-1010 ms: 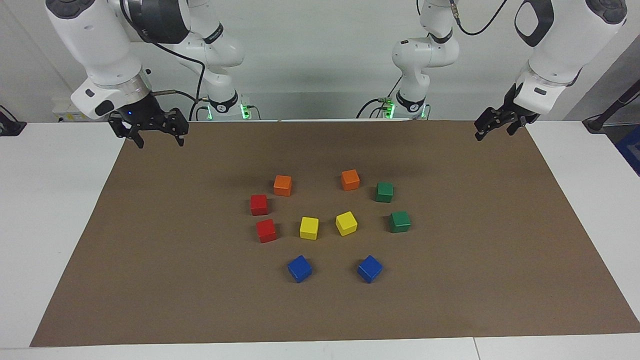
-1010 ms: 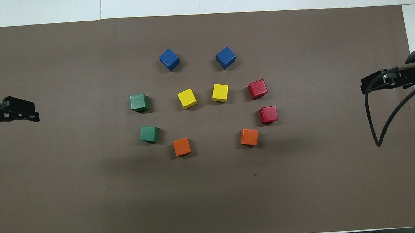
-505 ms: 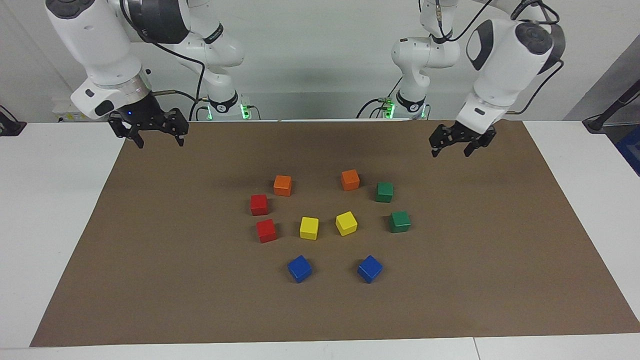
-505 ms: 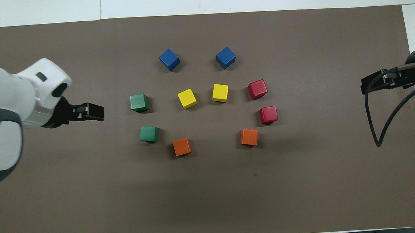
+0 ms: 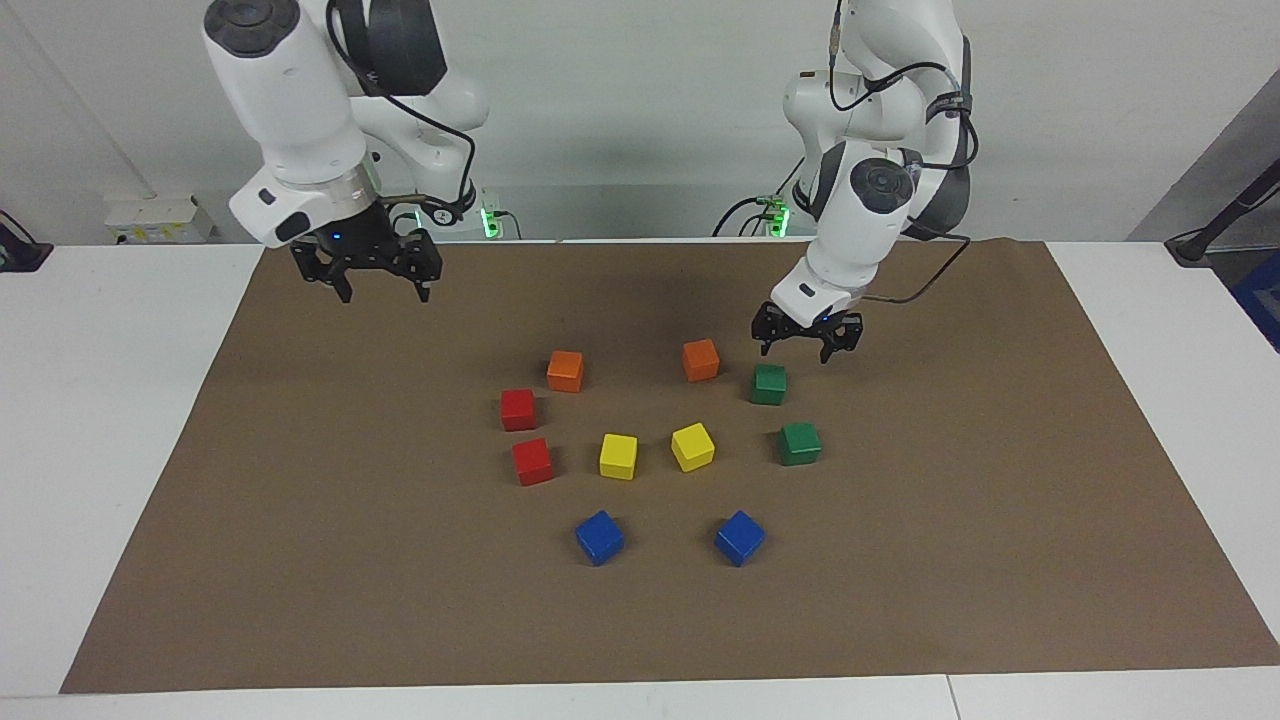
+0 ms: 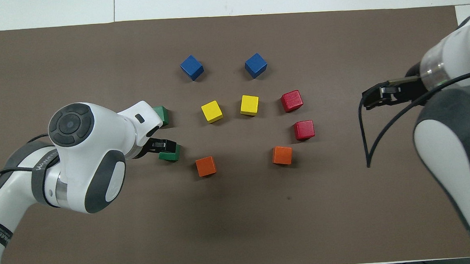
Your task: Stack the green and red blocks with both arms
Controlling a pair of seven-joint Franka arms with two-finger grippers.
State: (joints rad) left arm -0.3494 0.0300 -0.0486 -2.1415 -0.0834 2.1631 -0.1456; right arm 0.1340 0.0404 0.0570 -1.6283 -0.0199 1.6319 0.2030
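The robot's right gripper will next move to the nearer red block (image 6: 304, 130), the one closer to the orange cubes, and close there.
Two green blocks lie on the brown mat toward the left arm's end, one (image 5: 768, 384) nearer to the robots than the other (image 5: 800, 443). In the overhead view the left arm partly covers both green blocks (image 6: 172, 154) (image 6: 162, 113). Two red blocks (image 5: 518, 409) (image 5: 532, 461) lie toward the right arm's end and also show in the overhead view (image 6: 304, 129) (image 6: 291, 101). My left gripper (image 5: 806, 350) is open and raised over the nearer green block, without touching it. My right gripper (image 5: 385, 293) is open and empty, over the mat apart from the red blocks.
Two orange cubes (image 5: 565, 370) (image 5: 701, 359) lie nearest to the robots. Two yellow cubes (image 5: 618, 456) (image 5: 692, 446) lie in the middle and two blue cubes (image 5: 599, 537) (image 5: 740, 537) farthest out. The brown mat (image 5: 300, 560) covers most of the white table (image 5: 90, 400).
The left arm has swung in from its end of the table, bringing its gripper over the nearer green block. The right gripper has moved a little toward the middle. No block has moved.
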